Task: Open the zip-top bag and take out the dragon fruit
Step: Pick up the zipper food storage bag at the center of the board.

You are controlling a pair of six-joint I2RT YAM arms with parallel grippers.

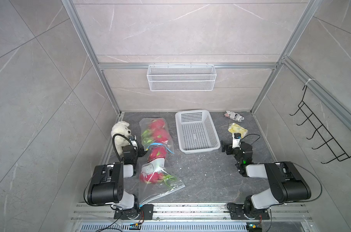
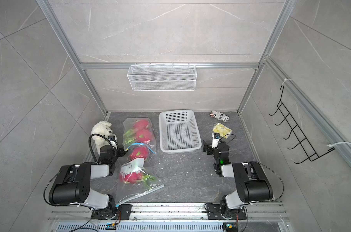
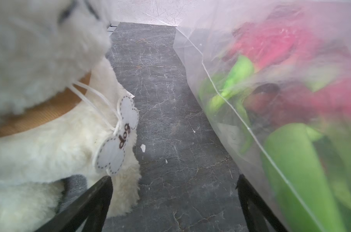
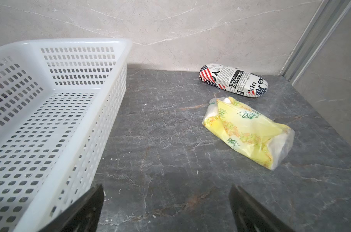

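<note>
My left gripper will move to the far zip-top bag's blue zip and close on it at the zip's end (image 1: pixel 147 145) nearest the plush dog.
Two clear zip-top bags lie left of centre in both top views. The far zip-top bag (image 1: pixel 150 128) (image 2: pixel 130 128) holds pink dragon fruit (image 1: pixel 158 132) (image 3: pixel 275 46); its blue zip strip (image 1: pixel 162 147) faces the near zip-top bag (image 1: pixel 166 186). Another dragon fruit (image 1: pixel 157 153) lies by that strip, and one (image 1: pixel 152 177) lies inside the near bag under a white label. My left gripper (image 1: pixel 137 147) (image 3: pixel 173 180) stands open and empty, low between a plush dog and the far bag. My right gripper (image 1: pixel 229 145) (image 4: pixel 166 188) is open and empty, right of the basket.
A white plastic basket (image 1: pixel 210 128) (image 4: pixel 118 84) stands at centre back. The plush dog (image 1: pixel 120 130) (image 3: pixel 50 156) sits at the left wall. A printed glasses case (image 1: pixel 233 116) (image 4: pixel 233 83) and a yellow tissue pack (image 1: pixel 237 129) (image 4: pixel 247 130) lie back right. A wire basket (image 1: pixel 181 77) hangs on the back wall.
</note>
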